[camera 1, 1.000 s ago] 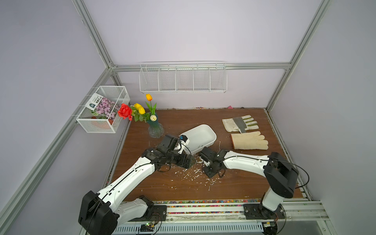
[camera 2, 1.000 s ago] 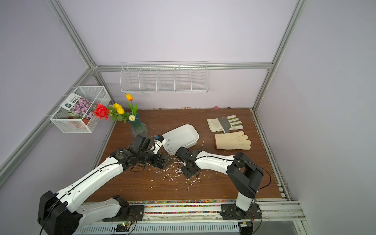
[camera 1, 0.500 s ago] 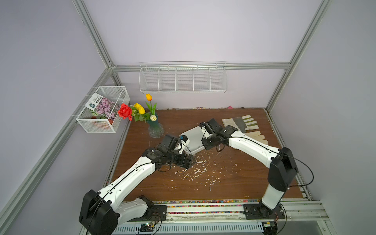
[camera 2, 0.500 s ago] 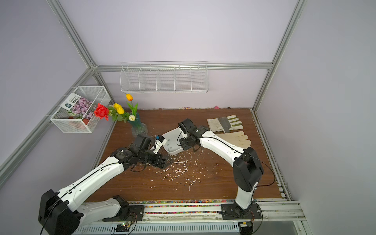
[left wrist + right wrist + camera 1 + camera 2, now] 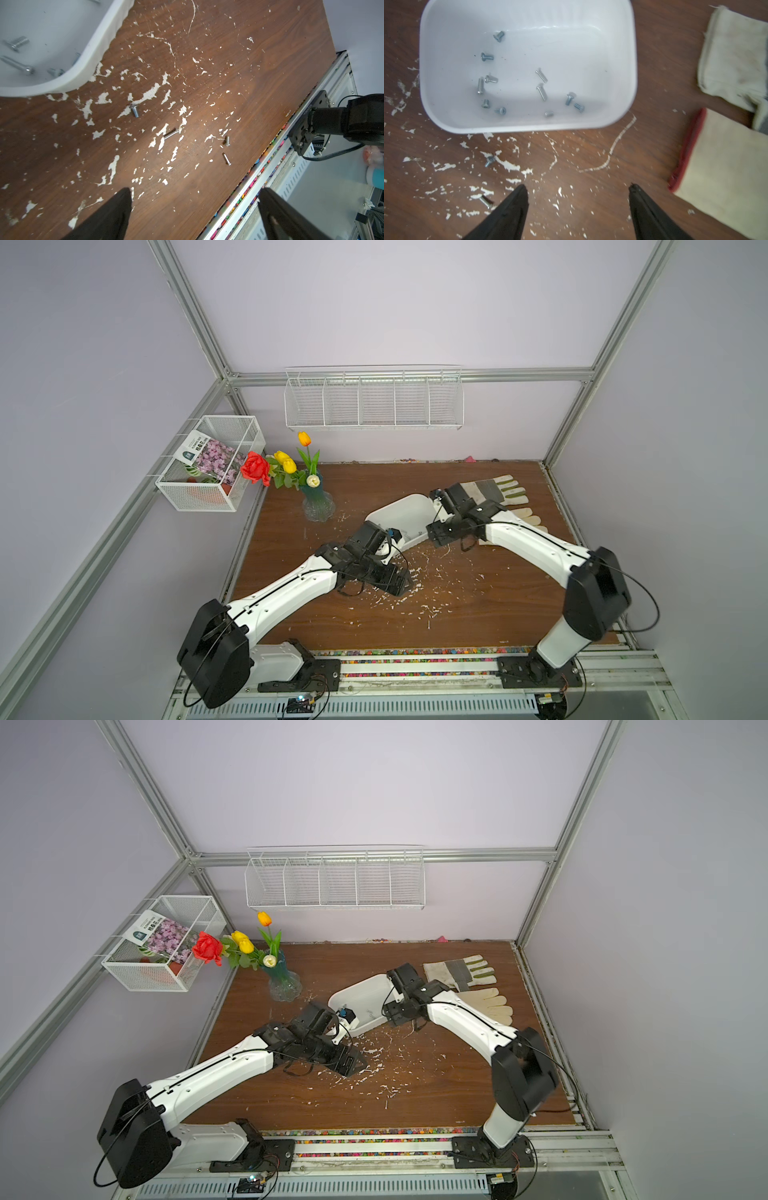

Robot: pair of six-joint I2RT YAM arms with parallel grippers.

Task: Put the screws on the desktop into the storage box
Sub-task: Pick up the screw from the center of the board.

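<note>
Next, I close my left gripper on the screw (image 5: 412, 579) (image 5: 171, 133) among the white flecks, between the screw by the storage box and those nearer the front rail.
The white storage box (image 5: 405, 512) (image 5: 365, 996) sits mid-desktop (image 5: 478, 601). The right wrist view shows several screws (image 5: 542, 92) lying on the floor of the storage box (image 5: 529, 127). Loose screws lie among white flecks on the board: several in the left wrist view (image 5: 134, 110) (image 5: 170, 133) (image 5: 227, 140), two in the right wrist view (image 5: 489, 161) (image 5: 485, 201). My right gripper (image 5: 577, 186) (image 5: 434, 533) hangs open and empty by the box's near corner. My left gripper (image 5: 195, 191) (image 5: 401, 585) stands open and empty over the flecked patch, in front of the box rim (image 5: 87, 68).
Two work gloves (image 5: 498, 489) (image 5: 523, 518) lie right of the box, close to my right wrist. A glass vase of flowers (image 5: 318, 506) stands at the back left. Wire baskets (image 5: 374, 400) (image 5: 212, 464) hang on the walls. A rail (image 5: 415, 655) borders the board's front edge.
My right arm swung from the flecked middle of the board back to the box's near corner, and its shut jaws have opened. The left arm has moved a little to the right and toward the board's front edge.
</note>
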